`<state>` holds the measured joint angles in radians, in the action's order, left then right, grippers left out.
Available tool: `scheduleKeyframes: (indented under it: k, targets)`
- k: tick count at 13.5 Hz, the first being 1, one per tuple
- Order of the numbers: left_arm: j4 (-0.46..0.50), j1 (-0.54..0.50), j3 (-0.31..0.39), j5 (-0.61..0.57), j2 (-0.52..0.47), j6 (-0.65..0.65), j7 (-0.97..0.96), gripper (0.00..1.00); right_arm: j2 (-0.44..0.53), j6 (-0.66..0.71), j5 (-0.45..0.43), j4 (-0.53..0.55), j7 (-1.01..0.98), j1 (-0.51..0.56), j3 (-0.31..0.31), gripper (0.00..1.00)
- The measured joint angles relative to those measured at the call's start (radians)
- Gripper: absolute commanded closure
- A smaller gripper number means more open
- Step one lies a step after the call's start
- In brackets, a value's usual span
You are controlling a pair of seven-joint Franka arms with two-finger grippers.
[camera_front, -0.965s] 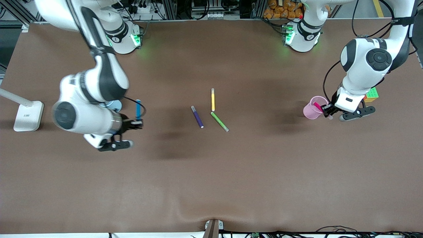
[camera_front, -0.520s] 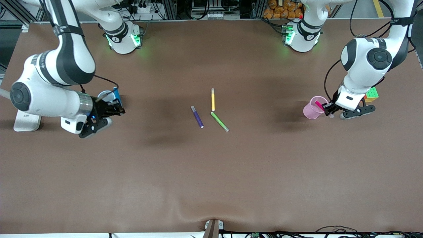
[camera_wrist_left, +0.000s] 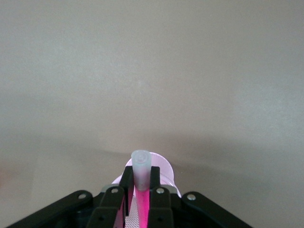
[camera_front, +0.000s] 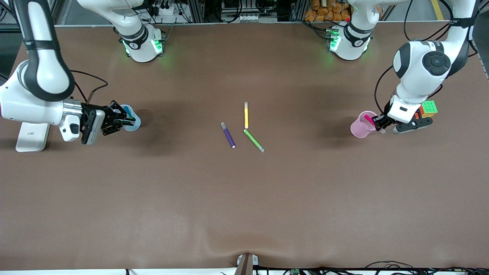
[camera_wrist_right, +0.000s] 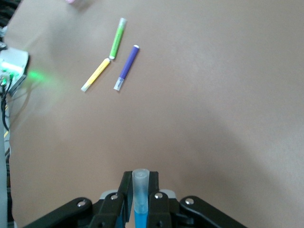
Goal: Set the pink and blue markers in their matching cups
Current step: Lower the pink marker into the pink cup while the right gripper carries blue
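Note:
I need to lower the blue marker with my right gripper before I open it, so that the marker will come to rest down inside the light blue cup (camera_front: 128,118).
My left gripper (camera_front: 379,123) is shut on the pink marker (camera_front: 367,120), whose lower end stands tilted inside the light pink cup (camera_front: 359,130). In the left wrist view the marker's pale cap (camera_wrist_left: 141,164) sticks up between the fingers (camera_wrist_left: 126,178), with the cup's rim (camera_wrist_left: 164,166) just past them. My right gripper (camera_front: 121,120) is shut on the blue marker (camera_front: 128,114), over the light blue cup (camera_front: 134,123). In the right wrist view the marker (camera_wrist_right: 140,187) stands clamped between the fingers (camera_wrist_right: 154,183).
A yellow pen (camera_front: 246,115), a green pen (camera_front: 254,140) and a purple pen (camera_front: 228,135) lie at mid-table. A colourful cube (camera_front: 428,109) sits beside the left gripper. A white lamp base (camera_front: 32,136) stands at the right arm's end.
My right arm has swung toward its end of the table, carrying the blue marker to the light blue cup. My left gripper has shifted only slightly at the pink cup.

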<state>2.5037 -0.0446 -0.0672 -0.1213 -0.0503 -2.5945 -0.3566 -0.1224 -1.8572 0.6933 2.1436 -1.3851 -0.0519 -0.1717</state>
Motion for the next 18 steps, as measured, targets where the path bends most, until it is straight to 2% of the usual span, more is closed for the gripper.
scheduleKeyframes:
  k: [4, 8, 12, 13, 14, 15, 16, 17, 18]
  targets:
    - [0.018, 0.0, 0.0, 0.0, 0.001, -0.04, 0.0, 1.0, -0.062, 0.081, 0.071, 0.003, -0.255, 0.064, 0.0, 1.0]
    - [0.02, 0.0, 0.0, 0.0, 0.003, -0.042, 0.001, 1.0, -0.089, 0.175, 0.073, 0.002, -0.335, 0.139, 0.0, 1.0]
    - [0.021, 0.0, -0.001, 0.0, 0.02, -0.044, 0.001, 1.0, -0.112, 0.18, 0.074, 0.002, -0.417, 0.17, 0.0, 1.0]
    - [0.021, 0.0, -0.001, 0.0, 0.026, -0.046, 0.001, 0.93, -0.121, 0.18, 0.074, 0.003, -0.435, 0.178, 0.0, 1.0]
    - [0.021, 0.0, -0.001, 0.0, 0.029, -0.047, 0.001, 0.84, -0.13, 0.18, 0.074, 0.003, -0.454, 0.187, 0.0, 0.94]
    - [0.021, 0.0, -0.001, -0.001, 0.03, -0.047, 0.001, 0.67, -0.139, 0.18, 0.074, 0.003, -0.472, 0.196, 0.0, 0.57]
    - [0.021, 0.0, -0.001, -0.001, 0.03, -0.047, 0.002, 0.23, -0.148, 0.18, 0.074, 0.003, -0.481, 0.204, 0.0, 0.3]
    - [0.021, 0.0, -0.001, -0.001, 0.03, -0.047, 0.002, 0.0, -0.155, 0.181, 0.074, 0.003, -0.486, 0.209, 0.0, 0.0]
    - [0.021, 0.0, -0.001, -0.001, 0.031, -0.047, 0.002, 0.0, -0.161, 0.181, 0.074, 0.003, -0.487, 0.213, 0.0, 0.0]
